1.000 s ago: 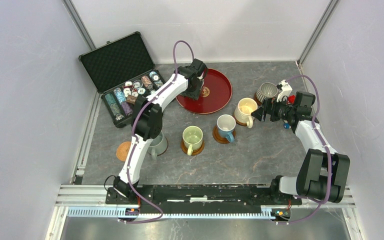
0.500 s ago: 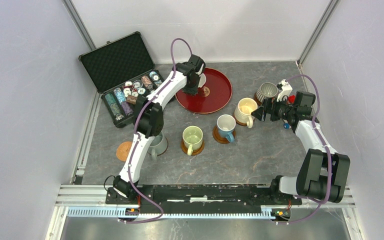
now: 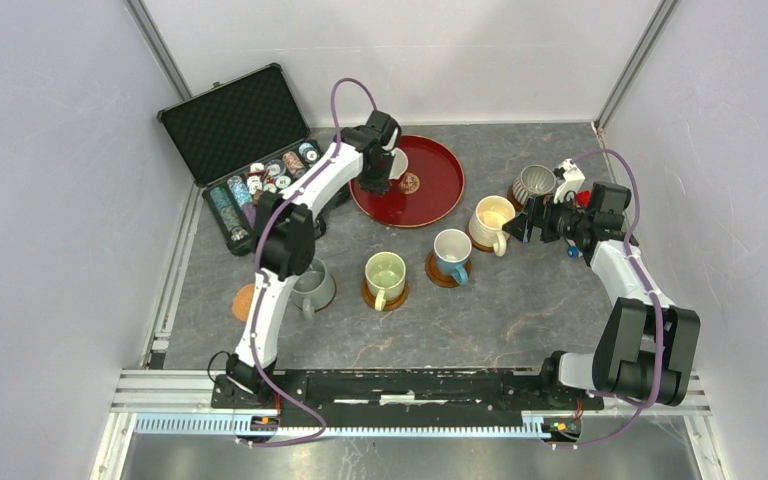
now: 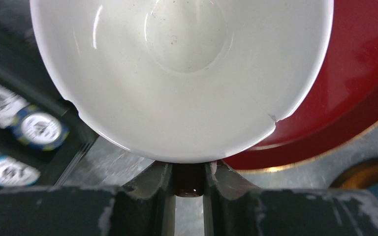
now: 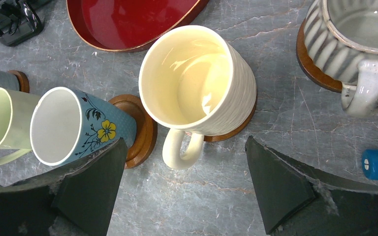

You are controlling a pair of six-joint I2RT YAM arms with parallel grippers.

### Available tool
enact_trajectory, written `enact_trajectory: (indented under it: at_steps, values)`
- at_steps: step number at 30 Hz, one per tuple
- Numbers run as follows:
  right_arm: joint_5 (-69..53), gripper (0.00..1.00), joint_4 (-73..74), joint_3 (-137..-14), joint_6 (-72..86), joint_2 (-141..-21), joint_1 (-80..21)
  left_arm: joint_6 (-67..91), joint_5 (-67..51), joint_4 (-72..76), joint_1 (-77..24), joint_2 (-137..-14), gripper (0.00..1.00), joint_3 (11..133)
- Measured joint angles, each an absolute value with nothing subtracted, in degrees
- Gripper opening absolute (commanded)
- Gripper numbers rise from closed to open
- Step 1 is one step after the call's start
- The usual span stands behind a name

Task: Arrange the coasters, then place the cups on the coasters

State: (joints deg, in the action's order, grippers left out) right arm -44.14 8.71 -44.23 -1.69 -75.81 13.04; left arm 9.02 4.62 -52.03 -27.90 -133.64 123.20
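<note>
The white-inside cup, now at the red tray's edge, will be let go by my left gripper on the bare coaster (image 3: 250,298) next to the grey cup.
My left gripper (image 3: 377,181) (image 4: 189,181) is shut on the dark reddish handle of the white-inside cup (image 4: 177,73) (image 3: 397,162), at the left edge of the red tray (image 3: 435,190). The grey cup (image 3: 312,288), pale green cup (image 3: 384,275), blue cup (image 3: 452,250) (image 5: 74,125), cream cup (image 3: 491,218) (image 5: 197,78) and ribbed cup (image 3: 534,183) (image 5: 354,39) each stand on a brown coaster. One bare coaster (image 3: 246,300) lies left of the grey cup. My right gripper (image 3: 521,224) (image 5: 184,143) is open, with nothing between its fingertips, the cream cup beyond them, untouched.
An open black case of poker chips (image 3: 250,160) lies at the back left, close to the left arm. A small blue-capped object (image 5: 376,164) sits by the right gripper. Enclosure walls stand on three sides.
The left gripper has shut on the white-inside cup's handle, and the wrist has shifted a little left. The right arm has not moved.
</note>
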Motion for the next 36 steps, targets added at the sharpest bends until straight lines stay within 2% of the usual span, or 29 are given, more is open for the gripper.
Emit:
enact_trajectory:
  at_steps: [6, 14, 18, 22, 29, 36]
  values:
    - [-44.12, 0.98, 8.73, -44.23, -1.83, -75.81, 13.04, 9.08, 2.61, -48.99, -24.23, -118.54, 0.02, 113.69]
    - [-44.14, 0.98, 8.73, -44.23, -1.83, -75.81, 13.04, 12.69, 0.99, -45.25, -11.86, -87.37, 0.02, 91.05]
    - [-44.14, 0.98, 8.71, -44.23, -1.83, -75.81, 13.04, 15.09, 3.29, -47.75, -5.72, -72.12, 0.02, 76.47]
    - [-44.12, 0.98, 8.71, -44.23, -1.80, -75.81, 13.04, 18.17, 5.28, -54.76, -5.67, -61.30, 0.02, 66.72]
    - [-44.12, 0.98, 8.69, -44.23, -1.80, -75.81, 13.04, 24.95, 7.22, -65.63, -5.43, -51.68, 0.02, 55.81]
    - [-44.12, 0.98, 8.69, -44.23, -1.80, -75.81, 13.04, 31.09, 9.34, -68.55, -3.11, -52.05, 0.02, 52.75]
